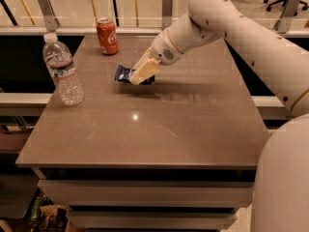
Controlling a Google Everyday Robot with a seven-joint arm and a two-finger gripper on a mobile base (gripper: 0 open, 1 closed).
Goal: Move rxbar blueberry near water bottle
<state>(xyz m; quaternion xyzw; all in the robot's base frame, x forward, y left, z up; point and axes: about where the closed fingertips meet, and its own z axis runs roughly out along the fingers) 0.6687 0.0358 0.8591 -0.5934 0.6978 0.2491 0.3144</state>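
Note:
My gripper needs to release the rxbar blueberry, now held just above the table, on the brown table (102, 95) beside the water bottle's lower half.
The rxbar blueberry (123, 73), a small flat bar in a dark blue wrapper, is held in my gripper (136, 76) just above the brown table, right of the table's left-centre. The cream fingers (144, 70) are shut on its right part. The water bottle (63, 69), clear and ribbed with a white cap, stands upright near the table's left edge, a short way left of the bar. My white arm reaches in from the upper right.
A red soda can (107, 36) stands upright at the table's far left, behind the bar. The table's (159, 129) front edge runs across the lower part of the view. A rail with posts lies behind the table.

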